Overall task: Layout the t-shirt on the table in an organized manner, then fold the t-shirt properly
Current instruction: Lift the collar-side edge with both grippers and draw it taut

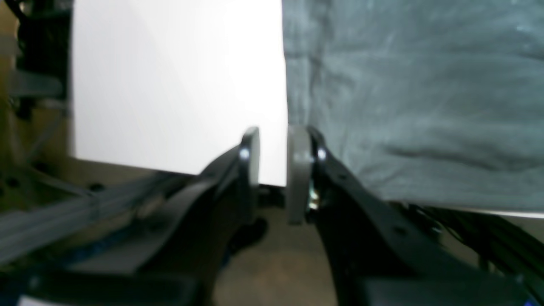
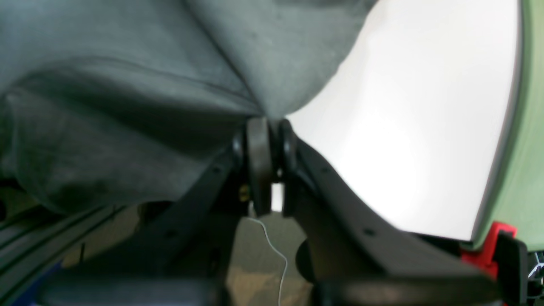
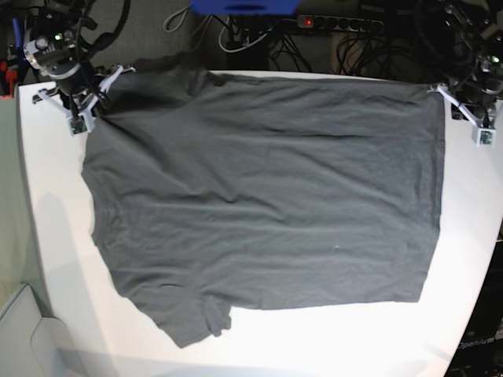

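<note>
Next, my left gripper opens, moves inward and pinches the near hem corner (image 3: 430, 96) before folding, as its fingers are just off the t-shirt's hem.
The dark grey t-shirt (image 3: 267, 196) lies spread flat over the white table (image 3: 47, 236), collar end to the left and hem to the right. My right gripper (image 2: 270, 123) is shut on a bunched fold of the t-shirt (image 2: 127, 106) at its back left corner, seen in the base view at the right gripper (image 3: 93, 100). My left gripper (image 1: 272, 136) sits at the near hem corner with its jaws a little apart. Bare table (image 1: 170, 85) shows through the gap, and the t-shirt (image 1: 425, 106) edge runs just beside the right finger (image 1: 297, 170). The base view places the left gripper (image 3: 440, 91) at that corner.
Cables and a power strip (image 3: 338, 22) lie beyond the table's near edge, beside a blue object (image 3: 244, 6). A pale green panel (image 2: 527, 127) borders the table's left side, with a red clamp (image 2: 497, 238) at its corner. A light box (image 3: 23, 330) stands at the far left.
</note>
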